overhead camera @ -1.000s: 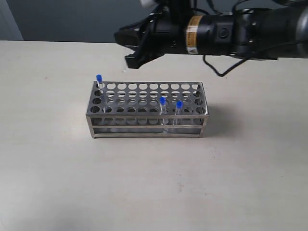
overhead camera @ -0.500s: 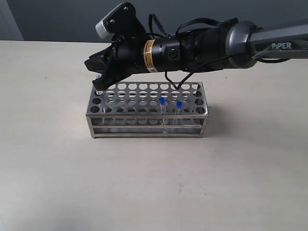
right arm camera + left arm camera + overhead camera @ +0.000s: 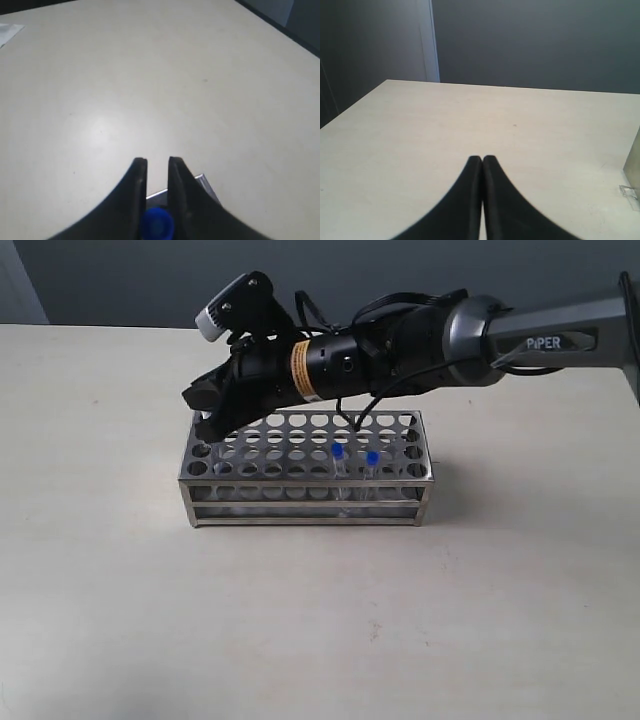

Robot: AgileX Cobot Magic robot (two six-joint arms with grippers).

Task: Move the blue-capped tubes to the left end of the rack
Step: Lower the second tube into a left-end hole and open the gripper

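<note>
My right gripper should release the blue-capped tube, now at the rack's back corner, in the rack's end column [image 3: 206,430] [image 3: 157,229], near the back corner that is under its fingers.
The steel rack [image 3: 300,490] stands mid-table. Two blue-capped tubes [image 3: 338,452] [image 3: 372,457] stand in its front rows, right of the middle. My right gripper [image 3: 205,425] reaches across to the rack's left back corner and hides the tube there in the exterior view. In the right wrist view its fingers [image 3: 157,161] close on a blue cap [image 3: 157,223] above the rack's corner [image 3: 202,181]. A fourth tube does not show. My left gripper [image 3: 482,158] is shut and empty over bare table, out of the exterior view.
The right arm's black body [image 3: 400,340] with its cable stretches over the rack's back rows. The pale table [image 3: 320,620] runs wide on all sides of the rack. A dark wall [image 3: 120,280] lies behind the table's far edge.
The right gripper swung from above and behind the rack down to the left back corner, covering the tube there, then sank a little lower. The other two tubes stayed put.
</note>
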